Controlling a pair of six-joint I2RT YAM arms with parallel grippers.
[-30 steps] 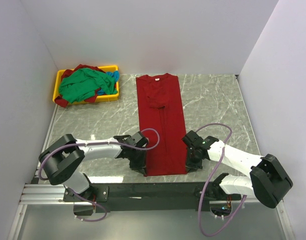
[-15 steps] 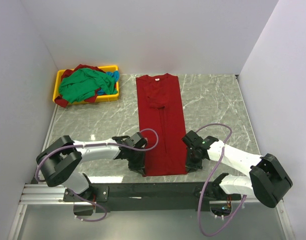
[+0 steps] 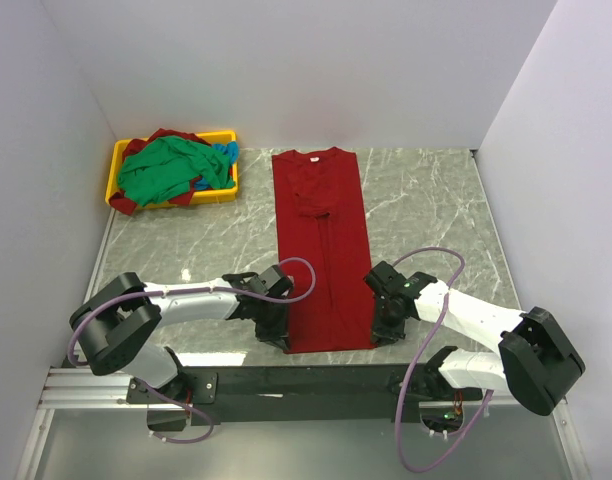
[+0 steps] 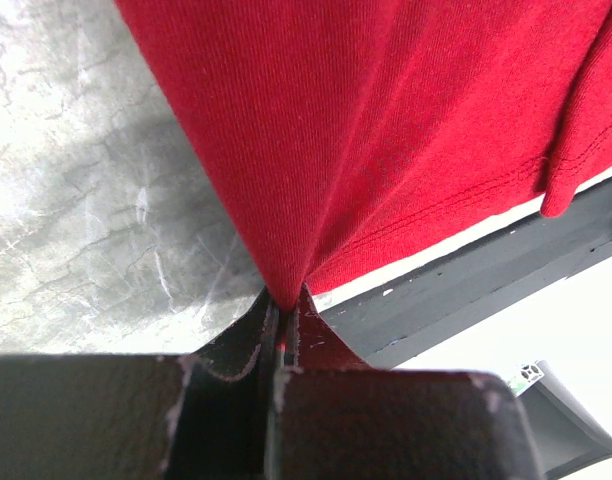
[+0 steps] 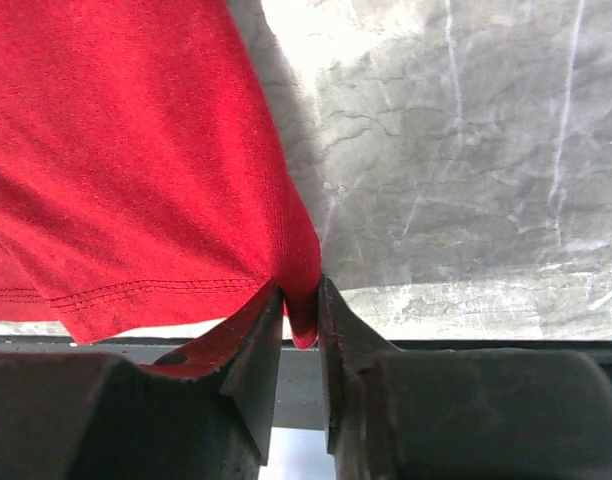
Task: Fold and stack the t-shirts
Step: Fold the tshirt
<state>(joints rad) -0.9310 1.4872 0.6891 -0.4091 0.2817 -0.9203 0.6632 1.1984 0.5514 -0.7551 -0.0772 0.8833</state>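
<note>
The red t-shirt's corner is bunched between the open fingers of my right gripper, so next I take that corner (image 5: 304, 325) again in a tight pinch before I fold the t-shirt's hem up.
A deep red t-shirt (image 3: 323, 250) lies flat in a long narrow strip down the middle of the table, its neck with a small white label at the far end. My left gripper (image 3: 283, 336) is shut on the shirt's near left corner (image 4: 286, 280). My right gripper (image 3: 378, 332) is closing on its near right corner (image 5: 301, 290). Both corners are just above the table by the near edge. More t-shirts, green (image 3: 164, 170), blue and red, lie heaped in the yellow tray (image 3: 226, 193) at the far left.
The marble table top (image 3: 426, 215) is walled in by white panels at the back and both sides. The black base rail (image 3: 306, 380) runs along the near edge, right under the shirt's hem.
Only the left gripper has shifted slightly, to the left, with the shirt's left hem corner held; the shirt's lower end has barely moved. The tray pile is unchanged.
</note>
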